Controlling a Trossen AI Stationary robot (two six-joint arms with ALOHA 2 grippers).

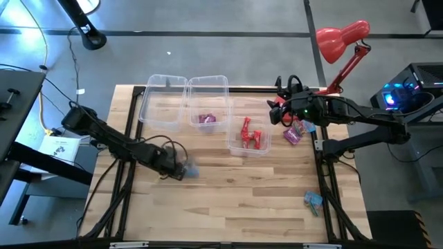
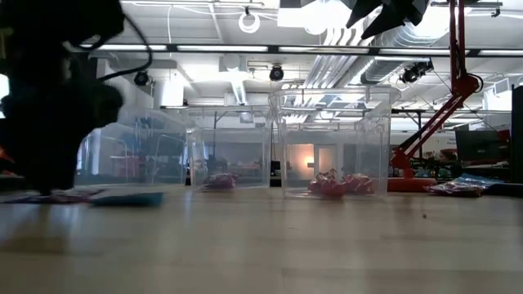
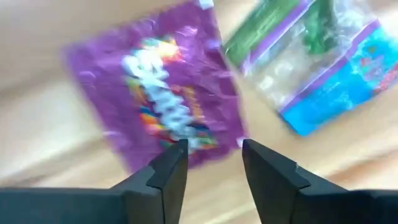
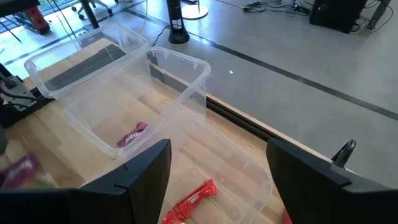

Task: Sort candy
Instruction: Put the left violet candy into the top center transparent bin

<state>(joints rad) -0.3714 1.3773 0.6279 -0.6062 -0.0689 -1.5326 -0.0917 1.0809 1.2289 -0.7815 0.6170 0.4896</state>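
Observation:
My left gripper will turn square and grip across the packet's middle [image 3: 161, 92], because the purple candy packet lies crooked with its corner at that gripper's fingers.
Three clear bins stand at the table's far side. The left bin [image 1: 163, 100] holds nothing that I can see. The middle bin [image 1: 208, 104] holds a purple candy [image 1: 206, 119] [image 4: 134, 135]. The right bin [image 1: 257, 146] holds red candies [image 1: 250, 135] [image 4: 193, 199]. My left gripper [image 1: 181, 171] [image 3: 214, 155] is open, low over the table, its fingers over the edge of a purple candy packet [image 3: 161, 106]. A blue-and-green packet [image 3: 317, 62] [image 1: 193, 171] lies beside it. My right gripper [image 1: 277, 111] [image 4: 217, 162] is open, raised over the right bin's far end.
More purple and blue candies [image 1: 294, 131] lie on the table right of the red bin, and one blue candy [image 1: 313, 200] sits near the right front edge. A red desk lamp [image 1: 342, 38] stands at the far right corner. The table's near half is mostly bare wood.

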